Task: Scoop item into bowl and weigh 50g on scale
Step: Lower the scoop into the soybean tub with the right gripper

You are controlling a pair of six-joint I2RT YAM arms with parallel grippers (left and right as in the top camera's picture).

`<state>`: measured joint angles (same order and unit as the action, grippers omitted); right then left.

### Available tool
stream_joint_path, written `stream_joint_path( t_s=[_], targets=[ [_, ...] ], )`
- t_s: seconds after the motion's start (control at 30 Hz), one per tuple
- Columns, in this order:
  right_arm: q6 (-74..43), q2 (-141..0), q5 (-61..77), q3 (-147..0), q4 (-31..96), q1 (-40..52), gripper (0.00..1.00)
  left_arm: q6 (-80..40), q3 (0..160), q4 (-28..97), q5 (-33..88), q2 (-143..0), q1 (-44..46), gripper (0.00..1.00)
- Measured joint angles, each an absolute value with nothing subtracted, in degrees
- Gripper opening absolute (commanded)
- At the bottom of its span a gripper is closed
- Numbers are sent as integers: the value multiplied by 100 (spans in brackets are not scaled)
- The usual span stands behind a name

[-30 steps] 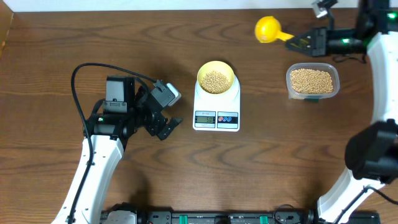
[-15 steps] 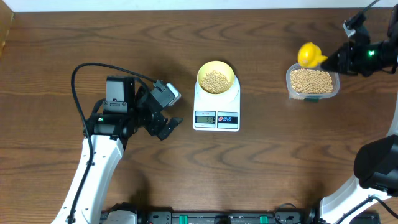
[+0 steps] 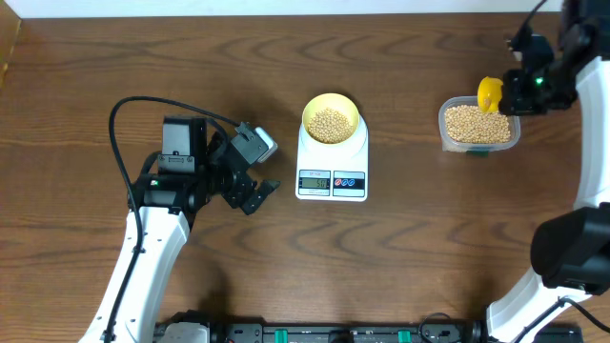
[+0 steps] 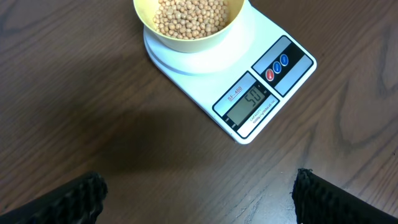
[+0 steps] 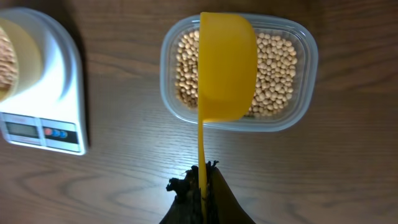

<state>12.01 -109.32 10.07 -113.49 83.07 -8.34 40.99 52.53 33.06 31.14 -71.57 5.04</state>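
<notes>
Next, my right gripper lets go of the yellow scoop on the beans [image 3: 483,131] [image 5: 259,93] by the clear tub's near rim.
The pale yellow bowl [image 3: 331,118] stands on the white scale [image 3: 332,176], filled with tan beans [image 4: 189,15]. The scale's display [image 4: 252,102] reads about 50. More beans [image 5: 283,62] lie in a clear tub [image 3: 478,125] at the right. My right gripper [image 5: 204,186] is shut on the handle of a yellow scoop [image 5: 227,68], which is rolled on its side above the tub. In the overhead view, that scoop [image 3: 489,93] hangs over the tub's far right corner. My left gripper [image 4: 199,193] stands open over bare table, left of the scale, holding nothing.
The left arm's black cable [image 3: 124,110] loops over the table at the left. Bare wood lies between the scale and the tub [image 5: 311,62]. The right arm [image 3: 586,105] runs down the right edge of the table.
My right gripper has carried the scoop from the far side of the table to just above the tub and rolled it onto its side. The left arm, bowl and scale have not moved.
</notes>
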Motion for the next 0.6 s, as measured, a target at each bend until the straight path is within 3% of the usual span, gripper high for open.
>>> stream_joint_path(
  t_s=[0.6],
  targets=[
    [982,-11491,-1398,-11347,8221,493,1,4099,5253,3306,3114,-7157,504,98]
  ],
)
